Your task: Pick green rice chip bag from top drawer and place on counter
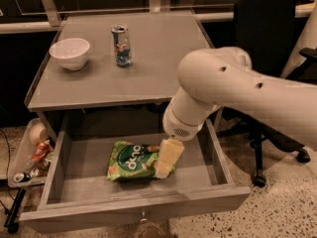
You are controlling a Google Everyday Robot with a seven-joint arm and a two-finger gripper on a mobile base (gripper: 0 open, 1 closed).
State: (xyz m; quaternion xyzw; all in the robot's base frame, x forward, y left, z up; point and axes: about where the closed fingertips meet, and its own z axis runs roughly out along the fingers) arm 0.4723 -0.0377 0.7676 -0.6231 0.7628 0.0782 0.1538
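The robot's gripper will next close on the middle part [150, 163] of the green rice chip bag, with both of the bag's ends sticking out beside the fingers.
The green rice chip bag [132, 162] lies flat in the middle of the open top drawer [129, 212], below the counter [129, 78]. My gripper [167, 163] hangs above the drawer from the white arm [233, 88]. Its cream fingers reach down to the bag's right end and overlap it.
A white bowl [70, 52] and a blue-and-silver drink can [121, 44] stand on the counter at the back left. A tray of clutter [30, 155] sits left of the drawer. A black office chair [267, 43] stands at the right.
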